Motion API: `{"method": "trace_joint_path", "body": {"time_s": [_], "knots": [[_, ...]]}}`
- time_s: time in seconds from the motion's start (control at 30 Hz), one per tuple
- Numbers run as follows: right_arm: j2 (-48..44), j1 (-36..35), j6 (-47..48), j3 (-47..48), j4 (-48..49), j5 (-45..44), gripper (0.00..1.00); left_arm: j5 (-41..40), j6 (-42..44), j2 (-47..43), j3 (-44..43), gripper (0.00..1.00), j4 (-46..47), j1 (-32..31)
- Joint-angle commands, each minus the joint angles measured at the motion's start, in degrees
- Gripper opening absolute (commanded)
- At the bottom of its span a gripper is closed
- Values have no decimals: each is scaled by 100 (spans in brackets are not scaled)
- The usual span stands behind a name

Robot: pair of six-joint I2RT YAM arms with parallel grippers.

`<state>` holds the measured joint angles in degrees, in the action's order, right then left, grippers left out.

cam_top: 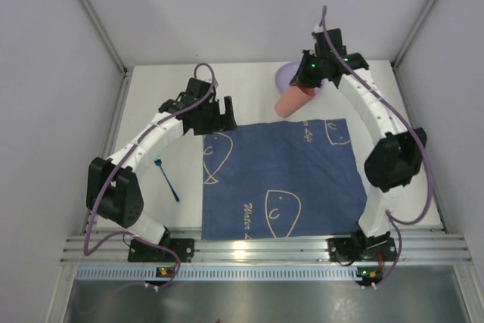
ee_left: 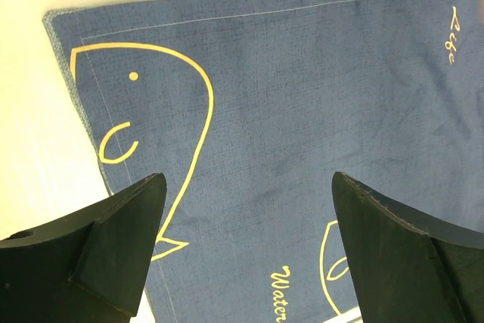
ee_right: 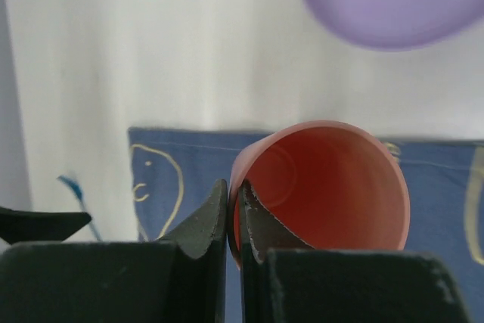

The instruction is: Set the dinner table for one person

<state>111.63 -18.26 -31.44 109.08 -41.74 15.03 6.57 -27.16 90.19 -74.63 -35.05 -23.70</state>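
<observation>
I will use my right gripper to set the salmon-pink cup down on the dark blue cloth [cam_top: 333,157], just in front of the cloth's smallest cream drawing. The cup still hangs above the cloth's far edge.
The white dinner table [cam_top: 159,111] carries a dark blue cloth [cam_top: 280,175] with cream line drawings, also in the left wrist view [ee_left: 302,96]. My right gripper [ee_right: 236,194] is shut on the rim of a salmon-pink cup [ee_right: 333,187], one finger inside and one outside. The cup [cam_top: 292,102] hangs tilted above the cloth's far edge. A lilac plate [cam_top: 291,75] lies behind it, partly hidden, and shows in the right wrist view [ee_right: 386,1]. My left gripper [ee_left: 246,187] is open and empty over the cloth's far left corner [cam_top: 219,115]. A blue spoon [cam_top: 166,179] lies left of the cloth.
Grey enclosure walls [cam_top: 45,51] stand on the left, back and right. A metal rail [cam_top: 265,247] runs along the near edge at the arm bases. Bare white tabletop lies left of the cloth and behind it.
</observation>
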Motion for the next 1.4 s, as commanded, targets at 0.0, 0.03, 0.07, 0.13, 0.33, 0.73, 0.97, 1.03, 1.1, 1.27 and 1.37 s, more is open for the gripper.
{"method": "trace_joint_path", "body": {"time_s": [0.0,0.03,0.07,0.13,0.33,0.73,0.97,1.03,1.1,1.27,1.37], "knots": [[-1308,103,902,-184,-1125,-2080,0,-94,-201,-458,-26,96,-169,-3],[-1441,95,955,-490,-1205,-2561,0,-129,-254,-520,44,96,-169,-3],[-1556,103,964,-675,-1266,-2775,0,-112,-298,-599,123,96,-160,-3],[-1794,95,973,-1227,-1258,-3144,0,-138,-457,-862,387,96,-152,-11],[-1777,95,973,-2222,-688,-4051,0,-156,-703,-1469,897,96,-134,-20],[-1802,-81,183,-3410,113,-3998,0,-464,-607,-1505,748,98,-56,-11],[-2734,-151,-196,-3595,-300,-3762,1,-139,-835,-478,169,98,884,-11],[-2875,-160,-178,-3622,-353,-3543,10,2,-870,-22,-146,98,1219,-11],[-2867,-186,-91,-3482,-510,-3489,24,186,-896,331,-384,98,1490,-11],[-2779,-213,-29,-3112,-853,-3542,40,547,-1151,1552,-1245,98,2115,-3],[-2735,-257,-38,-2937,-959,-3559,40,731,-1327,2264,-1922,98,2353,6]]}}
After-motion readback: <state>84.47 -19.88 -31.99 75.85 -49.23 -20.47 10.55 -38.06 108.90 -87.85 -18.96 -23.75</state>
